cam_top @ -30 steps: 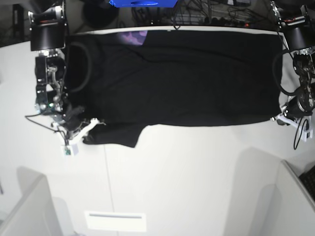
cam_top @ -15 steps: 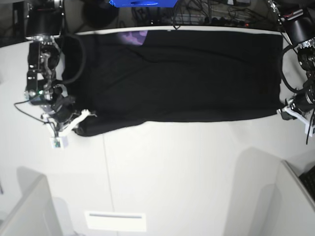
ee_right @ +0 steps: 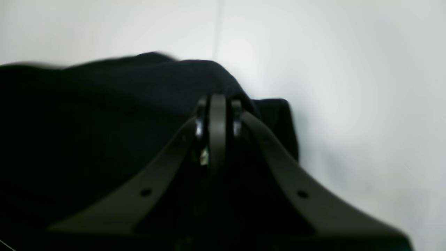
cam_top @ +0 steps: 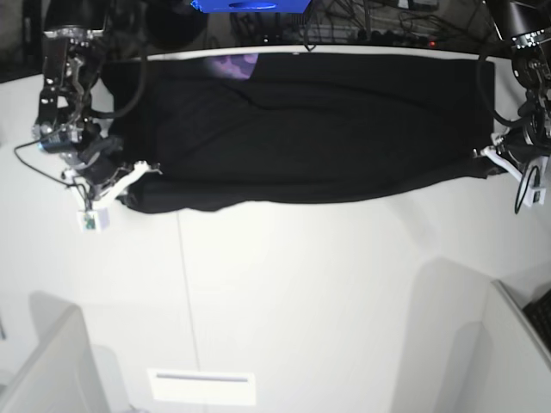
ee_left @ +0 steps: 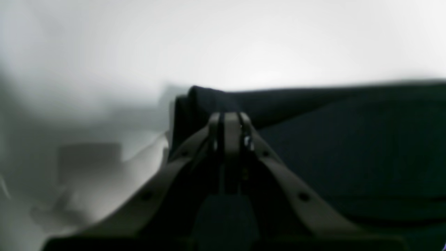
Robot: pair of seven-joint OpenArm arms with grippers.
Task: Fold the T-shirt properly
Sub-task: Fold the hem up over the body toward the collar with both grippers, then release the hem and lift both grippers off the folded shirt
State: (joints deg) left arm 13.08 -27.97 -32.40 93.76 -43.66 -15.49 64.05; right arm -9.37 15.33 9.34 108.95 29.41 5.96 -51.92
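Next, I will release the hem corner on the black T-shirt's side edge (cam_top: 487,98) with my left gripper, short of the T-shirt's near corner.
The black T-shirt (cam_top: 310,129) lies stretched across the far half of the white table, a bit of purple print (cam_top: 234,65) showing at its far edge. My right gripper (cam_top: 142,175), at the left of the base view, is shut on the shirt's near left corner (ee_right: 244,90). At the right of that view my left gripper (cam_top: 484,155) is shut on the near right corner (ee_left: 202,101). Both wrist views show closed fingers pinching a fold of black cloth.
The white table (cam_top: 301,292) runs toward the near side, with a seam (cam_top: 189,301) down its left part. A white label (cam_top: 202,387) lies near the front edge. Cables and a blue object (cam_top: 250,5) sit behind the table's far edge.
Both grippers have carried the shirt's near edge away from the camera, toward the far side. The sleeve that stuck out at the near left has been drawn in.
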